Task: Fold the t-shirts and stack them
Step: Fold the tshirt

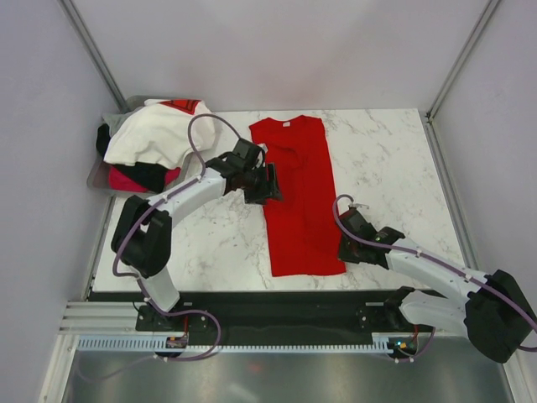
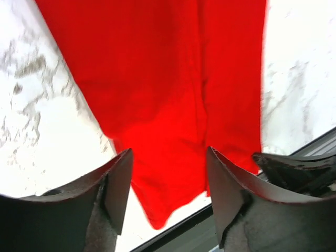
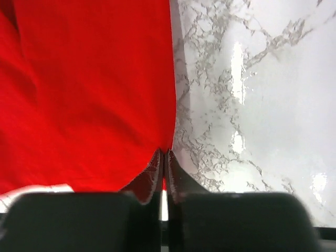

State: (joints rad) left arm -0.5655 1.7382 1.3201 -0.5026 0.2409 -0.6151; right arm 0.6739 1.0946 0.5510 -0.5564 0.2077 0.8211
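My right gripper is pinching the red t-shirt's side edge short of the hem, so I need to open it and grab the hem's nearby corner (image 1: pixel 342 271) before I fold toward the collar.
The bright red t-shirt (image 1: pixel 298 193) lies on the marble table as a long narrow strip, collar at the far end. My left gripper (image 1: pixel 270 183) hovers open over its left edge, nothing between the jaws; in the left wrist view (image 2: pixel 168 152) the red cloth (image 2: pixel 168 79) and its near hem lie below. My right gripper (image 1: pixel 343 245) is at the shirt's lower right edge, and the right wrist view (image 3: pixel 164 152) shows it shut with a sliver of the red cloth (image 3: pixel 89 94) pinched between the fingers. The white shirt (image 1: pixel 151 134), black shirt (image 1: pixel 149 174) and magenta shirt (image 1: pixel 124 179) lie heaped at the back left.
The heap sits in a grey plastic bin (image 1: pixel 95 175) at the table's left edge. Bare marble (image 1: pixel 394 168) lies right of the red shirt. A black strip and rail (image 1: pixel 277 306) run along the near edge. White walls enclose the table.
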